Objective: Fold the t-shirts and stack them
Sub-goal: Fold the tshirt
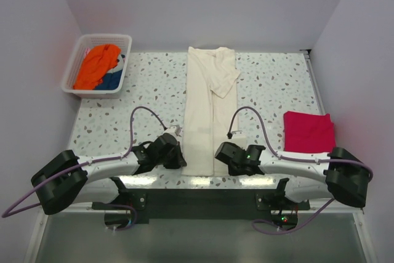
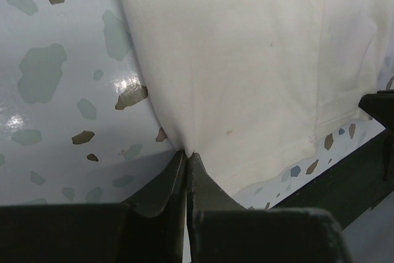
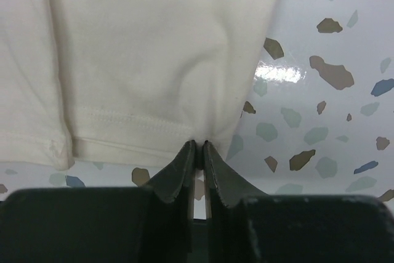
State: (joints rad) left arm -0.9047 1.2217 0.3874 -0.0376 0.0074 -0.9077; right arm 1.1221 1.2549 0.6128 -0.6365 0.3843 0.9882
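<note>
The cream t-shirt bunches above my right gripper, which pinches inside the corner of its hem, so next I open, back off and take the t-shirt's outer corner (image 3: 226, 149) before folding.
A cream t-shirt (image 1: 208, 106) lies folded lengthwise into a long strip down the middle of the table, sleeves tucked in near the top. My left gripper (image 1: 180, 157) is shut on its near left hem corner (image 2: 184, 147). My right gripper (image 1: 219, 152) is shut on its near right hem corner (image 3: 202, 141). A folded red t-shirt (image 1: 308, 131) lies flat at the right. Orange and blue t-shirts (image 1: 100, 66) sit crumpled in the white basket (image 1: 74, 66) at the back left.
The table's near edge with the black mounting bar (image 1: 203, 200) runs just in front of both grippers. White walls close in the back and sides. Cables loop above each wrist.
</note>
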